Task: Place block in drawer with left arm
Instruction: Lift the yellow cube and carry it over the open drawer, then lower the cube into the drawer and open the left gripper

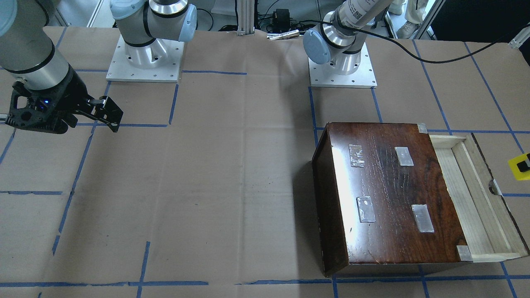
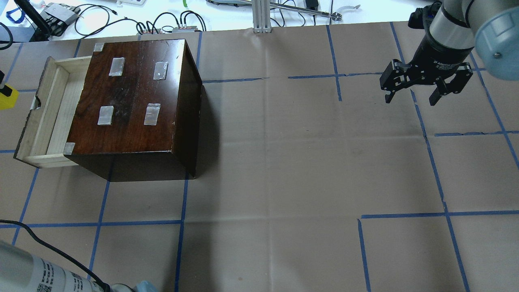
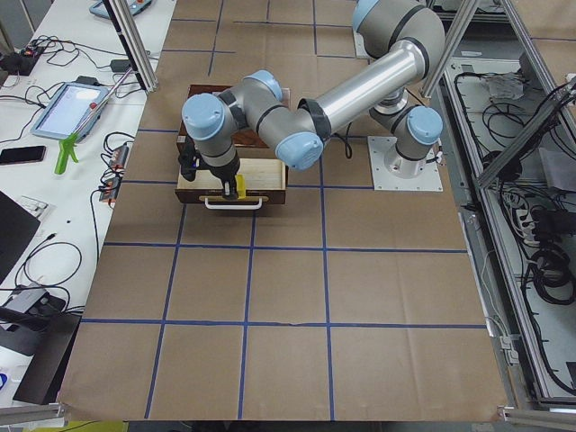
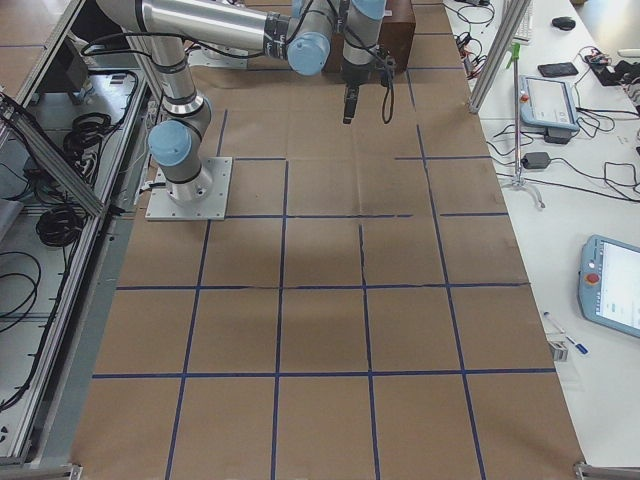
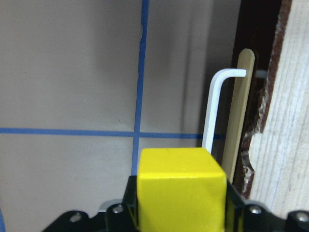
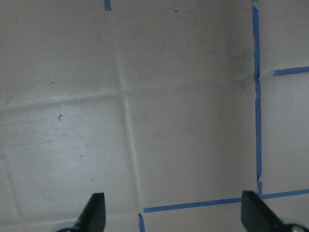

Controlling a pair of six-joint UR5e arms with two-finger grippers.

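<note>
My left gripper is to let go of the yellow block on the drawer's pale bottom [image 1: 455, 179], in the half that is nearer the arm bases. The block hangs just outside the drawer's front now.
The yellow block [image 5: 179, 178] is clamped between the fingers of my left gripper [image 5: 181, 191]. It hangs over the table just outside the drawer's dark front [image 5: 252, 96], beside its white handle [image 5: 213, 111]. The block shows at the frame edge in the overhead view [image 2: 6, 96] and in the front-facing view [image 1: 521, 166]. The drawer [image 2: 50, 111] is pulled open from the dark-brown box [image 2: 134, 97], and its pale tray [image 1: 463, 198] looks empty. My right gripper [image 2: 411, 97] is open and empty, far from the box.
Brown paper with blue tape lines covers the table [image 2: 284, 162]. Four silver tape patches sit on the box top [image 1: 385, 190]. The arm bases [image 1: 343, 62] stand at the robot's side. Cables and devices lie beyond the far edge [image 2: 162, 24].
</note>
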